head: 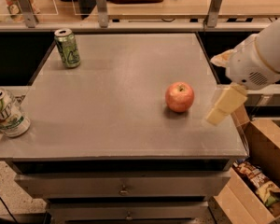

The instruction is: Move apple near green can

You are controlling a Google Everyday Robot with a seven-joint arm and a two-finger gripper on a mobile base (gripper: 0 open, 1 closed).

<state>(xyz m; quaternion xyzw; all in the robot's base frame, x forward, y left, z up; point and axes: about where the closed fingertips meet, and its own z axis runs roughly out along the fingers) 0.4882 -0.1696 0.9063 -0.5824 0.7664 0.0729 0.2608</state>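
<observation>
The apple will be next, and my gripper should close around the apple's middle (182, 98), reaching in from the side facing the cardboard box.
The apple (179, 97), red-orange and round, sits on the grey table (116, 106), right of its middle. The green can (67, 48), slim with a silver top, stands upright at the table's back left corner, far from the apple. My gripper (218, 115) hangs from the white arm (259, 59) at the right. It is over the table's right edge, just right of the apple, a little lower in view, and not touching it.
A white-and-green can (7, 114) stands at the table's front left edge. An open cardboard box (256, 185) with packets sits on the floor at the lower right. A rail with metal posts (101, 6) runs behind the table. Drawers (123, 188) are below the tabletop.
</observation>
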